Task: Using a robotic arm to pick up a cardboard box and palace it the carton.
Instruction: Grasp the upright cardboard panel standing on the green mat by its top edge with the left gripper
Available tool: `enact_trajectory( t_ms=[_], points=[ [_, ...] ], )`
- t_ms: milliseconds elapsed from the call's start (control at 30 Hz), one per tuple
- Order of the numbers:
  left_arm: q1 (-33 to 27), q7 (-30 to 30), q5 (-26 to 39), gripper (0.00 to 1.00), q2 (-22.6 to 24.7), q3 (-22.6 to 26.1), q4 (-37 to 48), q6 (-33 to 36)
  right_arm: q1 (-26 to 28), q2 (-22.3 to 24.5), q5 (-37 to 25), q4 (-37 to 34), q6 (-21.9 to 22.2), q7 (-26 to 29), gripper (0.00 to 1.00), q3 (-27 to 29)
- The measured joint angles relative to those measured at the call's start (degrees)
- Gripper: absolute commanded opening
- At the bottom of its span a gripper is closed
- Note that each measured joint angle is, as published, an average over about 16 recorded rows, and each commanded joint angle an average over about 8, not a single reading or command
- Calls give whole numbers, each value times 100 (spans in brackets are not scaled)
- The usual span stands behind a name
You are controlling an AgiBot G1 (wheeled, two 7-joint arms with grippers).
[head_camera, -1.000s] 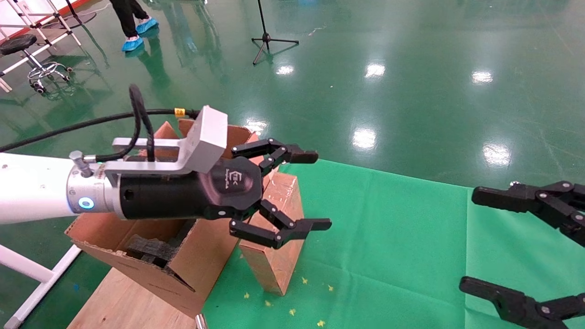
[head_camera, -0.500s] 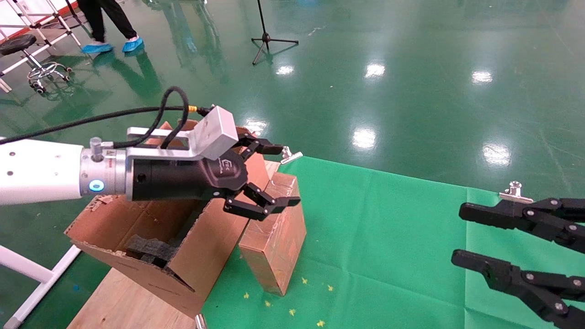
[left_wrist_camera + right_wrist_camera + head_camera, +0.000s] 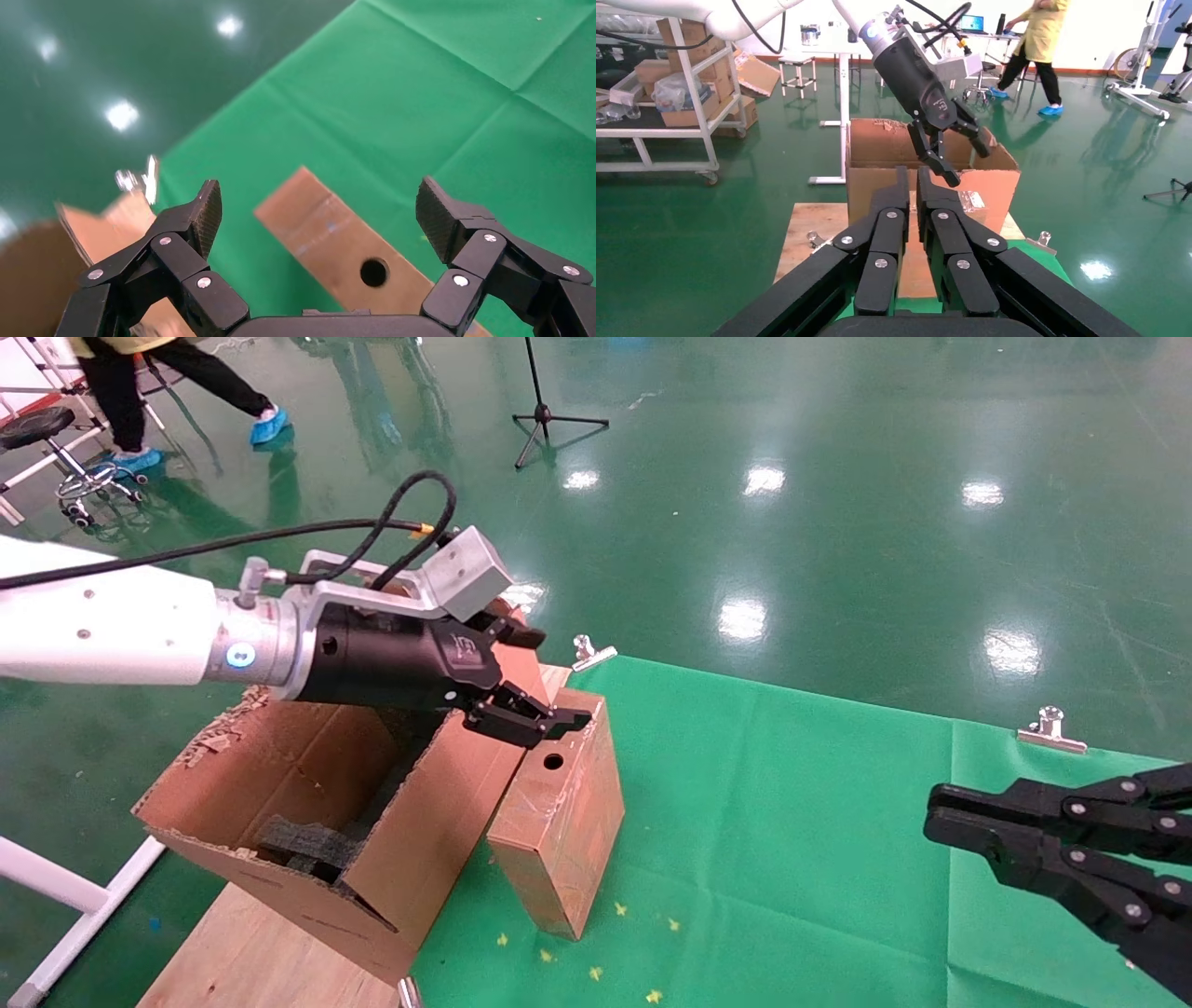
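The fingers of my left gripper will close on the small cardboard box's upper sides [image 3: 586, 774] [image 3: 391, 252], at the same height as the round hole in the top of the box.
The small cardboard box [image 3: 559, 822] stands upright on the green cloth, beside the carton [image 3: 279, 775]; a round hole shows in its top face. My left gripper [image 3: 549, 680], on the white arm, hovers just above the box's far top end, open and empty. In the left wrist view the box [image 3: 330, 235] lies below and between the open fingers of my left gripper [image 3: 320, 210], not touched. The carton holds black foam [image 3: 307, 845]. My right gripper [image 3: 936, 812] is shut and empty at the near right; it also shows in the right wrist view [image 3: 912, 184].
The green cloth [image 3: 792, 822] carries two metal clips [image 3: 593, 654] [image 3: 1050, 728] at its far edge. The carton sits on a wooden board [image 3: 242, 943]. A person [image 3: 121, 393] walks at the far left, and a tripod [image 3: 549, 421] stands behind.
My left gripper moved down and forward over the box's top end and turned. My right gripper's fingers closed. The person walked left.
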Motion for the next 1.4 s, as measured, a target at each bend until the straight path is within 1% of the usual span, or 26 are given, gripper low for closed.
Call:
enact_trajectory(
  t_ms=[267,433,667,967,1000,1100,1133,1233,1267,1367,1400],
  points=[
    [-582,-1631,605,100,330,430,5,706,0,1,1,0,1,-1,0,-2],
    [-835,-2385,876,100,530,725,3,1039,1,1,2,0,1,-1,0,-3],
    [-1036,-2974,1083,100,750,1169,1,1236,1,2,3,0,2,-2,0,-4],
    [-1206,-3309,1261,100,940,1675,-2,1219,1,2,3,0,3,-3,0,-5],
    [-1226,-3332,1284,100,957,1720,-2,1215,1,2,3,0,3,-3,5,-6],
    [-1280,-3390,1347,100,998,1824,-2,1206,1,3,3,0,3,-3,43,-6],
    [-1296,-3406,1365,96,1008,1851,-2,1203,1,3,3,0,3,-3,55,-6],
    [-1334,-3444,1408,59,1031,1908,-2,1200,1,3,3,-1,4,-3,93,-6],
    [-1342,-3452,1418,47,1035,1921,-2,1199,1,3,3,-1,4,-4,100,-6],
    [-1356,-3464,1433,9,1043,1941,-2,1200,0,3,2,-1,4,-4,100,-6],
    [-1358,-3465,1435,0,1044,1944,-2,1200,0,3,2,-1,4,-4,100,-6]
  ],
)
